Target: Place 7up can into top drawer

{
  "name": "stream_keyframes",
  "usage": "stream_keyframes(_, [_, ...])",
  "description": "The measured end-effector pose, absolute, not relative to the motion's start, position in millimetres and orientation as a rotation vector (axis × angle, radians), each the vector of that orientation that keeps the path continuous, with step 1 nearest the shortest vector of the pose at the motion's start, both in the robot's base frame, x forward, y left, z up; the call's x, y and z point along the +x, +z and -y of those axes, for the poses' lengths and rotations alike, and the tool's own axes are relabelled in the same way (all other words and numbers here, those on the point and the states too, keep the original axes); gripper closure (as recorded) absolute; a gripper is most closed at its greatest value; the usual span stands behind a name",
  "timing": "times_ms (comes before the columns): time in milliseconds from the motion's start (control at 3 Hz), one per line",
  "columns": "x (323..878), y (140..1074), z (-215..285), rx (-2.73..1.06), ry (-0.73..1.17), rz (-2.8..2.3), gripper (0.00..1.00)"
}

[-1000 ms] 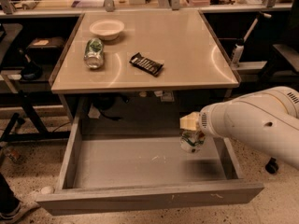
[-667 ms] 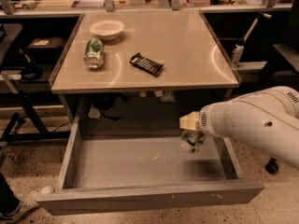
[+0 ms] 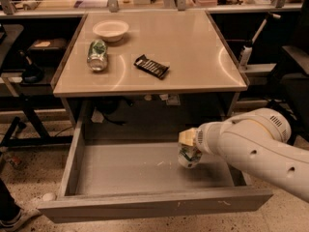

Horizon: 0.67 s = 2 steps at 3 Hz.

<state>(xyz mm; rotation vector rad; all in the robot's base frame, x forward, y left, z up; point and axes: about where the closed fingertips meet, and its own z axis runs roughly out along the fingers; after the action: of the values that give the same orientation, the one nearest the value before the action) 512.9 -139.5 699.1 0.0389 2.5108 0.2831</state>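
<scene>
Next, my gripper releases the 7up can, now held just over the drawer floor, on the grey drawer's bottom near the drawer's side (image 3: 197, 163) by the white arm.
The top drawer (image 3: 120, 170) is pulled fully open under the table, its grey floor showing small white scuffs. My gripper (image 3: 188, 146) reaches in from the right, at the end of the white arm (image 3: 256, 146), and is inside the drawer on its right side. It is shut on the 7up can (image 3: 189, 157), a white can with green patches, held just over the drawer floor. I cannot tell whether the can touches the floor.
On the beige tabletop (image 3: 193, 52) lie a darker green can (image 3: 97, 55) on its side, a white bowl (image 3: 110, 30) and a dark snack bar (image 3: 151, 66). Cluttered shelves stand behind, and a black stand (image 3: 19, 124) is at the left.
</scene>
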Motion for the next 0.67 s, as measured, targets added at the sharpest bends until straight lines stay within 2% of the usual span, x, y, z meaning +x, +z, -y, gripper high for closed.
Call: stream_keyframes(667, [527.0,676.5,151.6,0.096,0.206,-2.476,1.00])
